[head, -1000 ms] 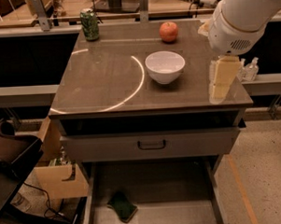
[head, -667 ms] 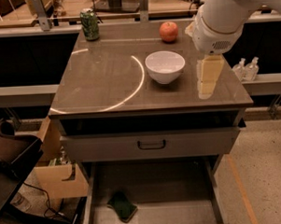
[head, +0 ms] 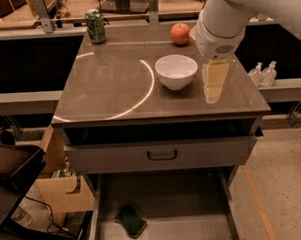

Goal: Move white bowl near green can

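The robot's gripper will next go to the white bowl's near rim (head: pixel 181 77), on the side toward the open drawer, and close there.
The white bowl (head: pixel 176 71) stands upright on the brown table top (head: pixel 114 93), right of the middle. The green can (head: pixel 95 25) stands at the table's far left corner, well apart from the bowl. My gripper (head: pixel 214 85) hangs from the white arm (head: pixel 226 23) just to the right of the bowl, low over the table top, about a hand's width from the bowl's rim. It holds nothing that I can see.
A red apple (head: pixel 180 34) sits at the back of the table, behind the bowl. A bottom drawer (head: pixel 164 211) is pulled open with a dark green sponge (head: pixel 131 221) in it. Two small bottles (head: pixel 264 73) stand on a ledge to the right. A cardboard box (head: pixel 63 191) sits at the lower left.
My arm and gripper have moved left and a little away from me, from the table's right edge to just beside the bowl. The bowl, can and apple have not moved.
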{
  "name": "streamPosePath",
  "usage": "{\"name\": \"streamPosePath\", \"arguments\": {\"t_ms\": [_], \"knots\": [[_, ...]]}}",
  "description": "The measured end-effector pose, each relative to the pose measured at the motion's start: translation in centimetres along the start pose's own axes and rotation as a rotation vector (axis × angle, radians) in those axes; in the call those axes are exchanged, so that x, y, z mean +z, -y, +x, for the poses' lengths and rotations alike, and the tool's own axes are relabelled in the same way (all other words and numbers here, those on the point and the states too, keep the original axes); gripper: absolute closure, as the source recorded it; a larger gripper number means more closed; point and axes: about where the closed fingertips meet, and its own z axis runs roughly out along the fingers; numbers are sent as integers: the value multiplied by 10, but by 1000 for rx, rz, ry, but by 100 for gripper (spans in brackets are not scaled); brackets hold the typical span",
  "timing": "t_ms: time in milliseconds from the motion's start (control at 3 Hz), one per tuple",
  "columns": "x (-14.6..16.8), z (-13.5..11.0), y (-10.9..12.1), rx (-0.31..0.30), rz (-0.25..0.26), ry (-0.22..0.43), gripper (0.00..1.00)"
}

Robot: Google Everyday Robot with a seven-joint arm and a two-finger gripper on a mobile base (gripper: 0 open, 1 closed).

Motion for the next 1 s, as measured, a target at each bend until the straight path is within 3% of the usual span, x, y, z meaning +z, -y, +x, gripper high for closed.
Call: {"name": "streamPosePath", "arguments": {"t_ms": [333,1000], "knots": [[7,-5,0,-11,-27,5,0],[55,-34,8,-82,-168,19,0]]}}
